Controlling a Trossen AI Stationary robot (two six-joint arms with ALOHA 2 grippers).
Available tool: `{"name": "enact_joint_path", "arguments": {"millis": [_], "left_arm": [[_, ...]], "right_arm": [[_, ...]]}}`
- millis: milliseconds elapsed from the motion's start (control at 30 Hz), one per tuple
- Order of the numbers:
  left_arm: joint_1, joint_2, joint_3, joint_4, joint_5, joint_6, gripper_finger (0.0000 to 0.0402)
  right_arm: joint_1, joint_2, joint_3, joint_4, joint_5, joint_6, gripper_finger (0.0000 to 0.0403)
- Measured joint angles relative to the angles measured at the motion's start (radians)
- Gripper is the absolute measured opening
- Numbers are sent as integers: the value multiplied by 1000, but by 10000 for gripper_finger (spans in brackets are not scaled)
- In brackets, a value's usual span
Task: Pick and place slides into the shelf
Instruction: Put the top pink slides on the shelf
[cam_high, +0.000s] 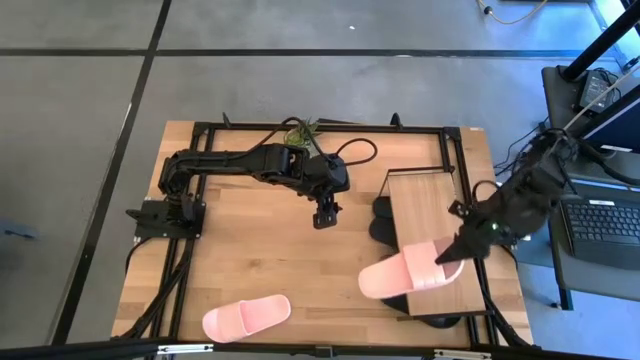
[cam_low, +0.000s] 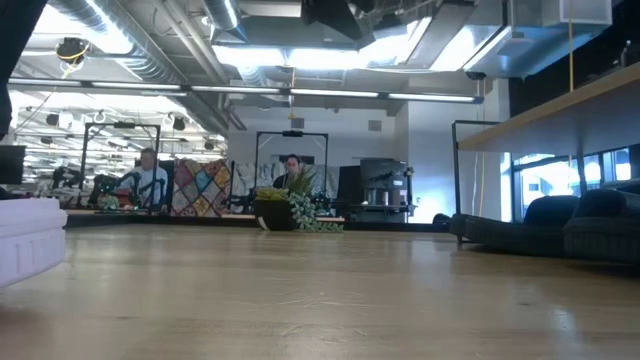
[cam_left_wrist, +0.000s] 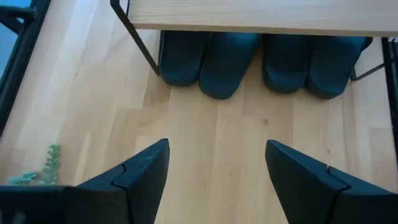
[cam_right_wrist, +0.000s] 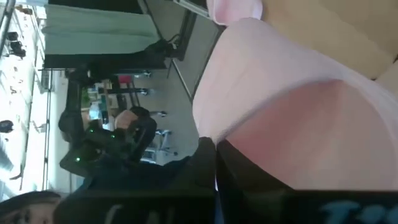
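Note:
Next, my right gripper releases its pink slide crosswise on the shelf's light board (cam_high: 434, 251), between its middle and near end.
The shelf (cam_high: 425, 215), a light board on a thin dark frame, stands at the table's right. Several black slides (cam_left_wrist: 230, 56) rest on their soles on the table under it, heels toward my left gripper. One pink slide (cam_high: 410, 272) is over the shelf's near end, sticking out past its left edge, with my right gripper (cam_high: 450, 252) shut on it. A second pink slide (cam_high: 247, 317) lies sole down near the table's front edge. My left gripper (cam_high: 325, 213) hangs open over the table's middle, left of the shelf, touching nothing. My right gripper holds the pink slide by its right end (cam_high: 440, 260), coming at it from the table's right and slanting down. In the right wrist view a dark finger (cam_right_wrist: 249, 168) lies against pale pink material (cam_right_wrist: 280, 93). Whether the slide touches the shelf top does not show.
A small green plant (cam_high: 300, 130) sits at the table's far edge. Dark frame rails (cam_high: 320, 127) run round the tabletop. A laptop (cam_high: 605, 225) stands off the table to the right. Bare wood lies between the left gripper and the front pink slide.

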Motion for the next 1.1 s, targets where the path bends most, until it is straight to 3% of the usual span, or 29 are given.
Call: {"name": "enact_joint_path", "arguments": {"millis": [333, 433, 600, 800, 967, 1100], "left_arm": [[9, 0, 0, 17, 1, 41, 257], [20, 0, 0, 18, 1, 41, 257], [39, 0, 0, 21, 10, 41, 257], [48, 0, 0, 22, 85, 41, 257], [47, 0, 0, 23, 92, 32, 257], [43, 0, 0, 23, 101, 26, 257]], "right_arm": [[350, 155, 19, -59, 495, 336, 0], [421, 166, 19, -148, 574, 462, 0], [507, 154, 19, -375, 585, 676, 0], [568, 105, 19, -531, 616, 754, 0], [581, 86, 19, -622, 497, 781, 0], [581, 86, 19, -680, 461, 779, 0]]}}
